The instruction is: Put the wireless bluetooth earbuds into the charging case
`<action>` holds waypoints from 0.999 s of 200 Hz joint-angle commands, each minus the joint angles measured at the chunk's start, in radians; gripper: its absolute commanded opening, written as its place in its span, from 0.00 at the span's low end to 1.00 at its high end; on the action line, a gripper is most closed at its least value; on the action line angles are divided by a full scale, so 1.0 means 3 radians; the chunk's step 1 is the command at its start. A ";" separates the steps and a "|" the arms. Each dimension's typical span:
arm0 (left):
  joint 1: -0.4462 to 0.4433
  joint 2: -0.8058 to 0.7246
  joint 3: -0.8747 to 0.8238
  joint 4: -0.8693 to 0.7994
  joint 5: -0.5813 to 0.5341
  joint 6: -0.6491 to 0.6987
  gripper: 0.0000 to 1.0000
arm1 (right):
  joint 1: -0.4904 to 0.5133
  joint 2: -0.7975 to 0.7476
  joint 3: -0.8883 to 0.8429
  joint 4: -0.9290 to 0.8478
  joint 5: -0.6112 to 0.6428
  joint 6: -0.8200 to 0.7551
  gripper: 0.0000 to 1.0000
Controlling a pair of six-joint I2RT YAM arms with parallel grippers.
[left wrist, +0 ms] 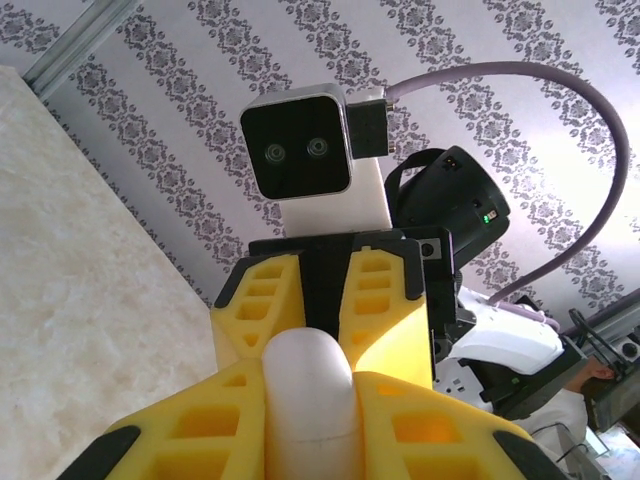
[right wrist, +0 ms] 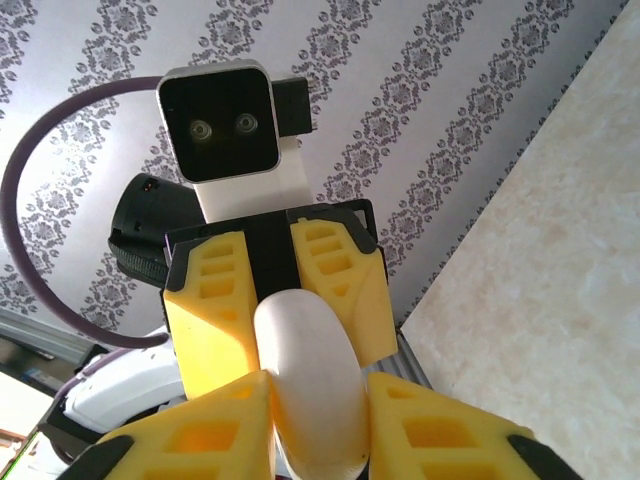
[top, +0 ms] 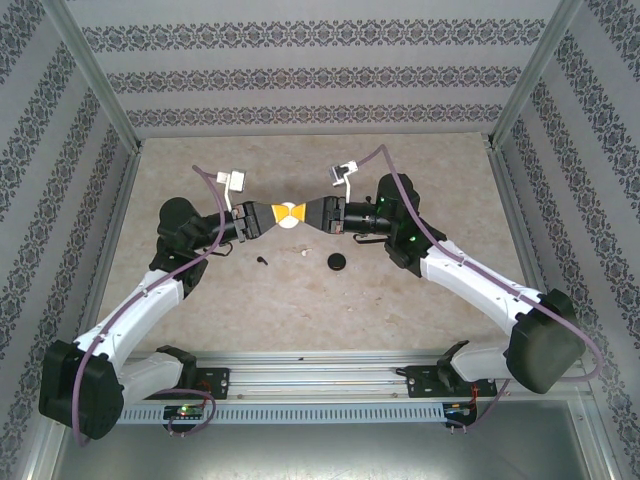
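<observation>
My left gripper will open, back away and take the body (left wrist: pixel 313 464) below the charging case's lid seam before the lid opens, because its fingers are covering that seam.
A white round charging case (top: pixel 288 214) hangs in the air over the middle of the table. My left gripper (top: pixel 272 216) is shut on it from the left and my right gripper (top: pixel 304 215) from the right. In the left wrist view the case (left wrist: pixel 310 385) sits between my yellow fingers (left wrist: pixel 195 435). In the right wrist view the case (right wrist: pixel 310 375) is pinched the same way by those fingers (right wrist: pixel 450 435). Below, on the table, lie a tiny black earbud (top: pixel 263 259) and a tiny white earbud (top: pixel 297 253).
A black round case (top: pixel 337 262) rests on the beige table (top: pixel 300 310) just right of the earbuds. Patterned walls close in the back and both sides. The arm bases stand on the rail at the near edge.
</observation>
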 commanded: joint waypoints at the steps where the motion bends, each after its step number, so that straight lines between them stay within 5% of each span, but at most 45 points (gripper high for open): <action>1: 0.0020 0.0010 0.0022 0.0299 0.0100 -0.0091 0.06 | 0.0027 0.0030 -0.0022 0.0303 -0.0108 0.0067 0.17; 38: 0.0022 -0.0060 0.0035 0.0099 0.0100 0.0043 0.15 | 0.0011 0.0031 -0.0031 0.0381 -0.0125 0.0063 0.08; 64: 0.0034 -0.0189 0.0107 -0.0422 0.0048 0.0423 0.43 | -0.0022 -0.0044 -0.0065 0.0267 -0.0056 -0.0079 0.07; 99: 0.0083 -0.0561 0.0194 -0.1644 -0.0330 0.1246 0.63 | -0.0051 -0.0232 -0.0013 -0.0397 0.0081 -0.0631 0.07; 131: 0.0090 -0.0769 -0.0001 -0.1424 -0.0173 0.1342 0.65 | -0.0036 -0.0336 0.0114 -0.0962 0.0178 -0.1176 0.07; 200: 0.0056 -0.0878 -0.0383 -0.0846 -0.0085 0.1120 0.60 | 0.0065 -0.0333 0.0209 -0.0970 0.0177 -0.1458 0.07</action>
